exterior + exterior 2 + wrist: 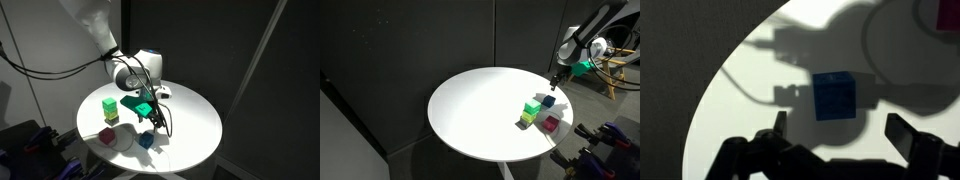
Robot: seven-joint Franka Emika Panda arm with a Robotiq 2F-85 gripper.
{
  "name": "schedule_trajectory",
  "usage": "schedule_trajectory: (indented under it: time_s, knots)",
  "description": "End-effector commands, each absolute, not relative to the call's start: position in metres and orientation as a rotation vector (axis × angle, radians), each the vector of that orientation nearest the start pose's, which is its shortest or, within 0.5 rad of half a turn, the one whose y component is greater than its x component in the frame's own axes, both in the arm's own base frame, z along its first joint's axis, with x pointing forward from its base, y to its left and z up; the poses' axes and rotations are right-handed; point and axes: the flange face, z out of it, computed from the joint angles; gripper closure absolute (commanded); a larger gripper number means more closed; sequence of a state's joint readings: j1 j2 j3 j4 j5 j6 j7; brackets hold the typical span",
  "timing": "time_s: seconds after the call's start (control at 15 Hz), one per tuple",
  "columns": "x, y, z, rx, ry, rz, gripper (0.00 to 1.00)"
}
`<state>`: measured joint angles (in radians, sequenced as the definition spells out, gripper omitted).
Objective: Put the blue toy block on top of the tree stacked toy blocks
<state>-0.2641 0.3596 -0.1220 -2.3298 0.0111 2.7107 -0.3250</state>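
Observation:
The blue toy block near the pink cube is next; next my gripper goes down to it and closes on the block's opposite sides (146,140) (834,97).
The blue toy block (147,139) sits on the round white table (195,125), also in an exterior view (548,101) and in the wrist view (835,96). The stacked blocks (109,109), bright green above paler yellow-green, stand close by, also in an exterior view (530,112). My gripper (153,117) hangs above the blue block, also in an exterior view (556,82). In the wrist view its fingers (838,128) are open and empty, with the blue block just beyond them.
A lone pink cube (108,137) lies near the table's edge, beside the stack, also in an exterior view (551,123) and at the wrist view's top right corner (949,12). Dark wall panels surround the table. Cables trail from the arm.

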Motion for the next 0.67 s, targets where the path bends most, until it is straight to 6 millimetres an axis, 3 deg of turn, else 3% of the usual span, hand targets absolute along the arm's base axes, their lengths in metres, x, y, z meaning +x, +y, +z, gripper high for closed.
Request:
schedule_trajectory:
  time_s: [0.0,0.6]
  knots:
    - [0.482,-0.197,0.182,-3.190,0.103,-0.008,0.00]
    - [0.487,-0.190,0.158,-3.198,0.071,-0.043,0.00]
